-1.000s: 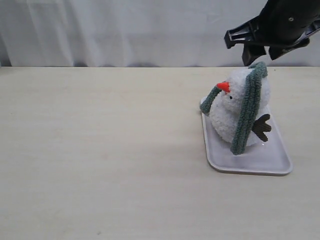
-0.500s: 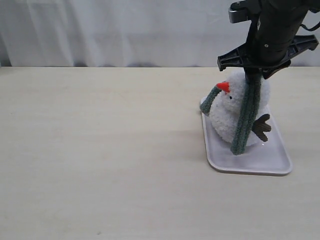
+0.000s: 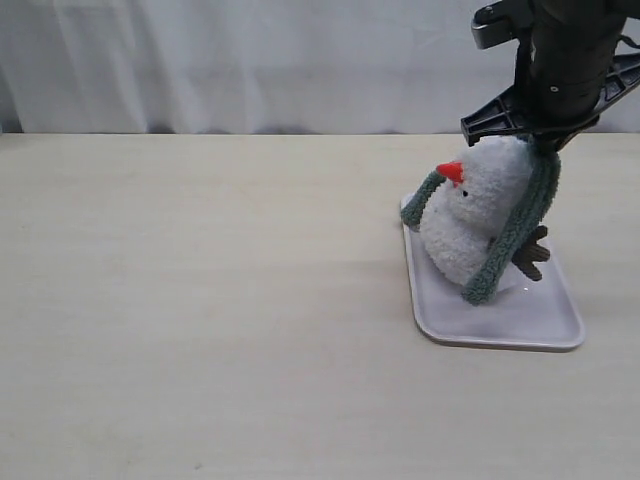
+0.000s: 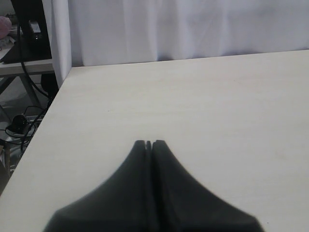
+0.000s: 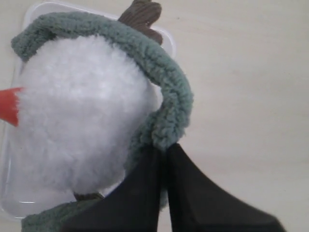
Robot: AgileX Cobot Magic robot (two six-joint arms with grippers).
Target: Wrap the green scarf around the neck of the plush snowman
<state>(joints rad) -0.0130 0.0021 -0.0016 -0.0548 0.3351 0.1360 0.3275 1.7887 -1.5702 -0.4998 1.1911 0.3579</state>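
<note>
The green scarf is held mid-length at the snowman's head by my right gripper, so it should let go of that fold and take the scarf (image 3: 487, 278) near its hanging end.
The plush snowman (image 3: 470, 225) stands tilted on a white tray (image 3: 520, 320), its orange nose (image 3: 450, 172) facing left. The green scarf (image 3: 515, 235) is draped over its head, one end hanging down the right side to the tray, the other end by the nose on the left (image 3: 420, 205). My right gripper (image 3: 540, 148) is at the top right of the head, shut on a fold of the scarf. The right wrist view shows the scarf (image 5: 164, 82) arching over the white plush (image 5: 77, 111) and pinched at the right gripper (image 5: 164, 150). My left gripper (image 4: 148, 143) is shut and empty above bare table.
A white curtain (image 3: 250, 60) hangs behind the table. The table's left edge (image 4: 46, 121) shows in the left wrist view, with cables and a stand on the floor beyond it. A brown twig arm (image 3: 532, 255) sticks out at the snowman's right.
My right gripper came down onto the top of the snowman's head and shut on the scarf. The scarf's hanging right part has swung outward to the right.
</note>
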